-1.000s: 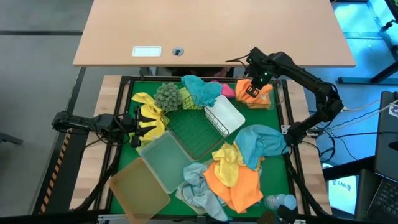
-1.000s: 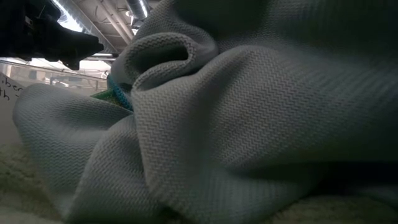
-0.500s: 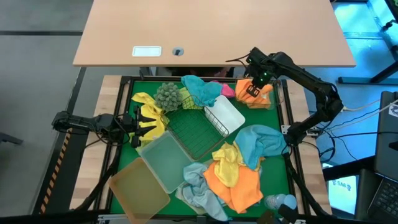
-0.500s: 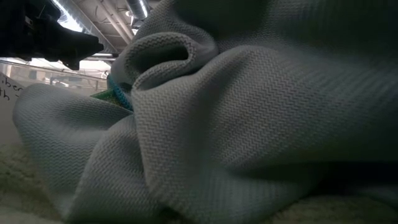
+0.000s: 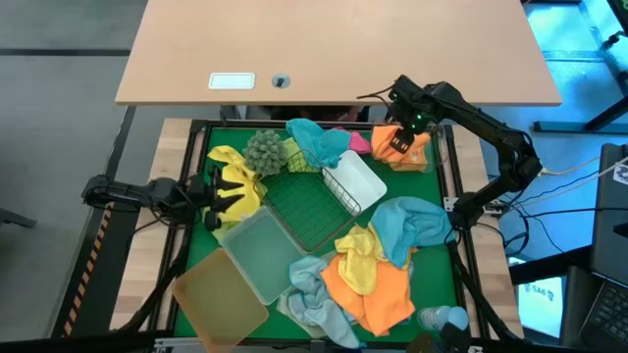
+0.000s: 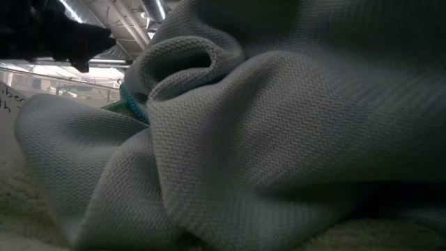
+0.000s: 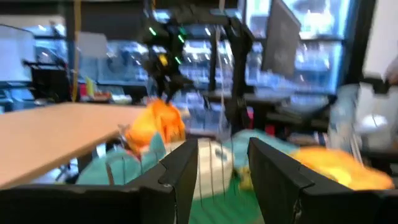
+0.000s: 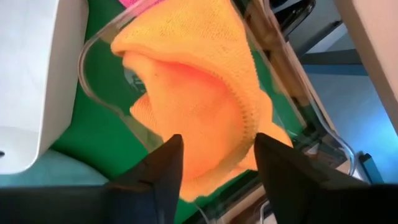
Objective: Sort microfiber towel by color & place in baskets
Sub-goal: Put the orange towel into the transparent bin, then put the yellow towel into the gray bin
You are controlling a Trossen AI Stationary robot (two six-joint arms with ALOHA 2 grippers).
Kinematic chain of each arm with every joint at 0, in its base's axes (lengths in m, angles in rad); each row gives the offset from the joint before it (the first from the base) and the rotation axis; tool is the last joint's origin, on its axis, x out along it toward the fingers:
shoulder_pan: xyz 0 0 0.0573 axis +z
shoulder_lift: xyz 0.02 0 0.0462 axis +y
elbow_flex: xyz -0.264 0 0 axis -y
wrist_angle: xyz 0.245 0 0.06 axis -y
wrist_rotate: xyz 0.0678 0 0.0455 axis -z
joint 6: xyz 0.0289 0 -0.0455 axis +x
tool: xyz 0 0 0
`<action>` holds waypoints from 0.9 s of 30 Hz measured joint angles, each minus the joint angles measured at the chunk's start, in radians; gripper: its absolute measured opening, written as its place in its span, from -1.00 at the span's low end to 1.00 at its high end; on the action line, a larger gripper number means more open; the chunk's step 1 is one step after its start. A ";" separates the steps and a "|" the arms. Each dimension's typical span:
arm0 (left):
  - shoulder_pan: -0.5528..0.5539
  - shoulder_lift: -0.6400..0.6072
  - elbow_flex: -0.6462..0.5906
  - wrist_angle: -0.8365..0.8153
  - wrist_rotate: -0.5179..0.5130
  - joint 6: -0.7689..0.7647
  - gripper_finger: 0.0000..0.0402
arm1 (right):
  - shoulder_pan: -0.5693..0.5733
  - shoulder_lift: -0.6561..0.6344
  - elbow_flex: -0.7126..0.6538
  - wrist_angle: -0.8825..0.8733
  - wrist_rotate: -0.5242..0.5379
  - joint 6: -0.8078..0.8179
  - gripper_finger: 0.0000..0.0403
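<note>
The robot's left gripper needs to close on the near edge of the yellow towel (image 5: 236, 213) next to the bobbly grey-green ball, close to the frosted basket.
My right gripper (image 5: 397, 139) (image 8: 217, 167) hangs open over an orange towel (image 8: 199, 93) that lies crumpled in a clear basket (image 5: 420, 162) at the table's far right corner. Its fingers stand just above the cloth. My left gripper (image 5: 208, 191) (image 7: 224, 180) is open at the table's left side, beside a yellow towel (image 5: 235, 176), with nothing between its fingers. Light blue (image 5: 319, 140), pink (image 5: 359, 143) and lime green (image 5: 294, 157) towels lie along the far side. A heap of light blue, yellow and orange towels (image 5: 378, 265) lies at the near right.
In the middle stand a dark wire basket (image 5: 304, 216), a white basket (image 5: 358, 181), a frosted basket (image 5: 257, 253) and an amber basket (image 5: 216, 299). A bobbly grey-green ball (image 5: 263, 151) sits at the far left and a clear bottle (image 5: 442, 319) at the near right. A pale cloth (image 6: 279, 139) fills the low view.
My right gripper has opened over the clear basket and let go of the orange towel, which now lies in the basket. My left gripper has risen a little beside the yellow towel.
</note>
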 joint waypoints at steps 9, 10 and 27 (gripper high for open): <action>0.000 0.000 0.027 0.058 -0.127 -0.010 -0.32 | 0.000 0.000 0.001 -0.076 0.002 -0.025 0.10; 0.000 0.000 0.036 0.057 -0.132 -0.018 -0.32 | 0.000 0.000 0.001 -0.082 0.002 -0.025 0.10; 0.000 0.138 0.343 -0.436 -0.200 -0.186 -0.32 | 0.008 -0.001 0.303 -0.128 -0.252 0.008 0.11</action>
